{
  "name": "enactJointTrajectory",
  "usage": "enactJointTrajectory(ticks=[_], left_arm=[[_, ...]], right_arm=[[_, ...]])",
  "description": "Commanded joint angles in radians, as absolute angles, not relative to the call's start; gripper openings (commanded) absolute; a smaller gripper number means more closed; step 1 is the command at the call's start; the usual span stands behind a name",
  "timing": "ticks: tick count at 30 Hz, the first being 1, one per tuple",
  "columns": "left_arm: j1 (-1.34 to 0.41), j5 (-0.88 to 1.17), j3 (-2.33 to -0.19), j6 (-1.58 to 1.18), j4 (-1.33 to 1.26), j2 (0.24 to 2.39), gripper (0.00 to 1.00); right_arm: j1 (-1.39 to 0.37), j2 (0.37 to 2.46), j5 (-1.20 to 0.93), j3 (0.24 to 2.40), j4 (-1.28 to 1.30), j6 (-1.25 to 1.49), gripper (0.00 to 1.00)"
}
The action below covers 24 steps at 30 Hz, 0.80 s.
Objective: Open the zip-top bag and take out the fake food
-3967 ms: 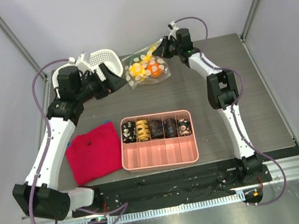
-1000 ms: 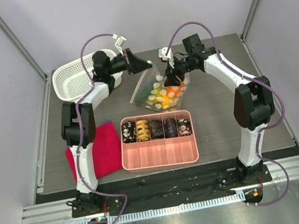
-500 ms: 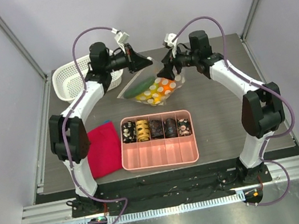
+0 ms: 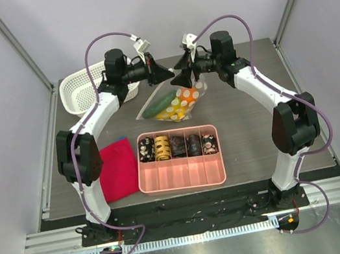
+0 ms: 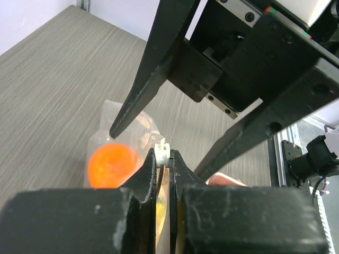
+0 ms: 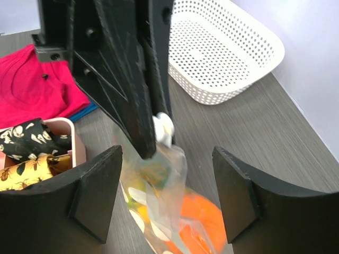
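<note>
The bag's top corner hangs loose next to the white slider, so the robot's right gripper will pinch that corner (image 6: 178,155) before the left gripper takes hold of the slider again and slides it.
The zip-top bag (image 4: 172,102) hangs tilted over the table's far middle. It is clear with cream spots, and a green piece (image 4: 154,110) and orange fake food (image 4: 185,95) show inside. My left gripper (image 4: 170,75) is shut on the bag's top edge at its white slider (image 5: 162,153), with an orange piece (image 5: 112,165) just below. My right gripper (image 4: 182,76) faces it, open, its two fingers (image 6: 95,196) either side of the bag (image 6: 167,198) without touching it. The left fingers (image 6: 143,79) and the slider (image 6: 163,128) show in the right wrist view.
A white lattice basket (image 4: 87,89) stands at the back left. A pink tray (image 4: 182,174) with dark patterned cylinders sits front of centre, in front of the bag's near side. A red cloth (image 4: 117,169) lies left of the tray.
Both grippers moved closer together, lifting the bag's top. The right jaws widened and no longer pinch the bag. The bag's body swung left and now hangs from the left gripper.
</note>
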<state>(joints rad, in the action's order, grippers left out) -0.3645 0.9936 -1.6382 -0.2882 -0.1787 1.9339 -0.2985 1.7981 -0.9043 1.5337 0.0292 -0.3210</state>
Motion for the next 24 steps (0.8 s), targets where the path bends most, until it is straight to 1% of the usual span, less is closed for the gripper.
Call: enactJointTrajectory(ticks=[1,2,3,4,5,6,7,8,9,11,13,14,16,17,18,19,20,22,23,24], left_arm=[[-0.368,1.005,-1.617,-0.281,-0.212,1.864,0.00],[-0.368,1.011,-1.617,-0.284,-0.212,1.862,0.00],[-0.368,1.018,-1.615,-0.284,-0.212,1.859,0.00],[-0.370,1.023,-1.612,-0.284,-0.213,1.858,0.00],[-0.370,1.022,-1.597,-0.282,-0.218,1.846,0.00],[-0.368,1.020,-1.588,-0.281,-0.228,1.839,0.00],[-0.367,1.020,-1.580,-0.279,-0.233,1.835,0.00],[-0.365,1.020,-1.569,-0.279,-0.235,1.824,0.00],[-0.364,1.022,-1.571,-0.279,-0.235,1.821,0.00],[-0.364,1.025,-1.588,-0.270,-0.213,1.818,0.00],[-0.364,1.034,-1.597,-0.264,-0.195,1.818,0.00],[-0.364,1.045,-1.600,-0.268,-0.198,1.819,0.00],[-0.364,1.049,-1.598,-0.288,-0.212,1.824,0.00],[-0.364,1.052,-1.595,-0.296,-0.231,1.825,0.00],[-0.364,1.058,-1.585,-0.302,-0.241,1.825,0.00],[-0.364,1.060,-1.579,-0.307,-0.250,1.821,0.00],[-0.364,1.054,-1.569,-0.307,-0.261,1.816,0.00],[-0.362,1.025,-1.543,-0.298,-0.264,1.793,0.10],[-0.362,1.016,-1.536,-0.284,-0.261,1.787,0.18],[-0.361,1.005,-1.532,-0.282,-0.261,1.781,0.34]], right_arm=[[-0.319,1.781,-0.939,1.552,-0.017,-0.337,0.72],[-0.319,1.787,-0.948,1.557,-0.017,-0.337,0.63],[-0.319,1.792,-0.956,1.566,-0.021,-0.337,0.57],[-0.321,1.796,-0.960,1.565,-0.034,-0.333,0.49],[-0.321,1.805,-0.965,1.565,-0.050,-0.322,0.30],[-0.321,1.813,-0.979,1.572,-0.048,-0.322,0.24],[-0.324,1.816,-0.985,1.577,-0.041,-0.325,0.21],[-0.322,1.816,-0.992,1.575,-0.034,-0.331,0.21],[-0.324,1.815,-0.996,1.562,-0.032,-0.345,0.28],[-0.324,1.806,-1.000,1.539,-0.031,-0.362,0.47],[-0.324,1.802,-0.991,1.529,-0.047,-0.356,0.47],[-0.324,1.802,-0.991,1.520,-0.090,-0.336,0.45],[-0.324,1.812,-1.014,1.519,-0.121,-0.302,0.44],[-0.327,1.813,-1.015,1.523,-0.139,-0.296,0.40],[-0.327,1.821,-1.015,1.528,-0.146,-0.292,0.31],[-0.328,1.825,-1.014,1.532,-0.146,-0.296,0.18],[-0.328,1.827,-1.006,1.542,-0.138,-0.298,0.01],[-0.327,1.824,-0.982,1.546,-0.108,-0.339,0.01],[-0.328,1.819,-0.976,1.539,-0.091,-0.350,0.01],[-0.328,1.815,-0.976,1.534,-0.087,-0.357,0.01]])
